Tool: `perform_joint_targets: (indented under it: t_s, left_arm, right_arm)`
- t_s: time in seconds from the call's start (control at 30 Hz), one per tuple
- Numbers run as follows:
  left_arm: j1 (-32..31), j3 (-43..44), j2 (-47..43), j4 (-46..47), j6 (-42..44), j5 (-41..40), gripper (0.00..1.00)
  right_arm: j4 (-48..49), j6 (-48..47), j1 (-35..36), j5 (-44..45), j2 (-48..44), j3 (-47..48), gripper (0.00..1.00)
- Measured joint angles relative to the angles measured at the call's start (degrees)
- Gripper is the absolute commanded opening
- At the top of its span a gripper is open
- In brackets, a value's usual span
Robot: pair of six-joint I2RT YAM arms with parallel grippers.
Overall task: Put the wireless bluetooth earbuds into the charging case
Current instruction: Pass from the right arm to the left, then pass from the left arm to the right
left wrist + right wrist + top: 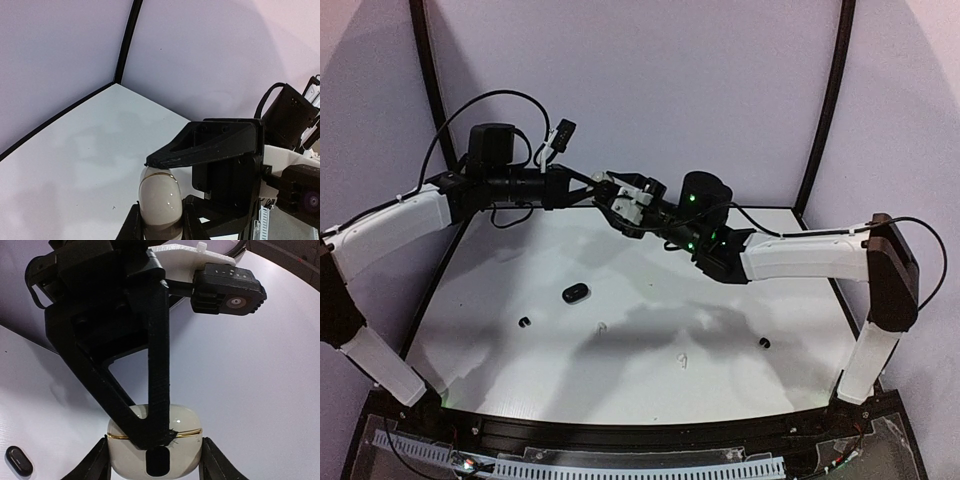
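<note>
The case's narrow ends are gripped by my right gripper crosswise to my left gripper, so it should turn and take the case (132,459) below the seam before the lid opens.
A white charging case (160,200) with a thin gold seam hangs in the air over the back of the table, lid closed. My left gripper (161,222) is shut on its wide faces. My right gripper (155,462) grips its narrow ends (170,450). In each wrist view the other arm's black finger crosses the case, with its tip at the seam. The grippers meet at the back centre in the top view (632,205). Two white earbuds (603,326) (682,358) and two black earbuds (525,322) (764,342) lie on the table.
A closed black charging case (575,293) lies left of centre on the white table (500,260); it also shows in the right wrist view (19,461). Black frame posts and lilac walls stand close behind the grippers.
</note>
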Motion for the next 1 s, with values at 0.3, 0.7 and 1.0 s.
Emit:
perform_joint_targets:
  t_s: [0.3,0.7,1.0]
  left_arm:
    - [0.0,5.0,0.0,-10.5,22.0,0.8,0.01]
    - [-2.3,13.1,0.5,-32.9,56.4,0.8,0.01]
    - [-3.1,15.0,2.2,-37.2,60.5,0.8,0.01]
  right_arm:
    - [-19.6,11.6,-2.9,-13.4,-3.1,5.3,0.95]
    - [-42.1,21.8,-7.1,-36.2,-3.0,15.2,0.63]
    - [-44.6,23.3,-7.1,-38.8,-0.6,16.8,0.4]
